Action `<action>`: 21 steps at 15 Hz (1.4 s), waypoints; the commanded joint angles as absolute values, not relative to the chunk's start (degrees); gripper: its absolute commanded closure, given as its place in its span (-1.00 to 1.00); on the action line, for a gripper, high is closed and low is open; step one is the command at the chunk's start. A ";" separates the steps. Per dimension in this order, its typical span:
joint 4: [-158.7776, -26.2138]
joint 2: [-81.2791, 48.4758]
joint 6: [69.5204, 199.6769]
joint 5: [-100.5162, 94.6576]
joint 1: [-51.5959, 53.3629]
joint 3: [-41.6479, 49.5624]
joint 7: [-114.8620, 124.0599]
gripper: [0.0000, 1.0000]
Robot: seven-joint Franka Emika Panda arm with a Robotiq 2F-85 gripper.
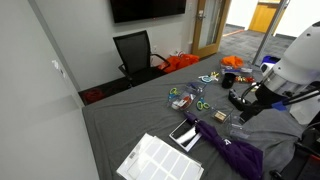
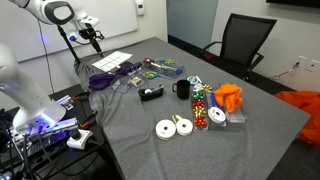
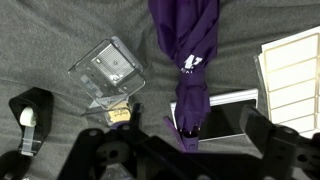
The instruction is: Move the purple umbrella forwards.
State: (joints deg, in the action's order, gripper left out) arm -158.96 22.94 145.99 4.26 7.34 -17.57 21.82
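I need to close my gripper on the white-lettered band (image 1: 223, 141) (image 3: 191, 66) that goes around the purple umbrella, where the umbrella's folds get narrow next to the clear plastic box.
The purple umbrella (image 3: 186, 55) lies collapsed on the grey cloth, running from the top of the wrist view down to its narrow end between my fingers. It also shows in both exterior views (image 1: 232, 150) (image 2: 108, 79). My gripper (image 3: 195, 125) is open and hangs over that end, one finger on either side, not closed on it. In the exterior views the gripper (image 1: 244, 104) (image 2: 93, 38) is above the table. The umbrella's end lies over a flat, white-edged object with a dark face (image 3: 228, 113).
A clear plastic box (image 3: 105, 70) and a black tape dispenser (image 3: 30, 115) lie beside the umbrella, with white paper (image 3: 295, 70) on its other side. Further off are an orange cloth bundle (image 2: 228, 97), a black mug (image 2: 182, 89), tape rolls (image 2: 166, 128), scissors and a chair (image 2: 240, 40).
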 commanded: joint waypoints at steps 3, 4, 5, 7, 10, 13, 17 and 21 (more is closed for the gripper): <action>-157.00 12.23 151.45 4.48 7.49 -14.93 18.86 -1.00; -156.72 10.49 152.66 4.51 7.48 -14.42 18.38 -1.00; -156.36 8.55 153.87 5.07 7.82 -13.69 17.29 -1.00; -155.83 4.87 156.92 5.44 8.05 -12.84 15.92 -1.00; -155.09 -1.18 163.66 8.37 9.12 -11.90 13.29 -1.00; -153.82 -7.08 168.61 12.40 9.59 -12.40 10.58 -1.00; -151.40 -13.31 171.82 16.05 8.46 -14.42 7.62 -1.00; -149.51 -17.59 173.35 14.31 8.29 -14.16 8.22 -1.00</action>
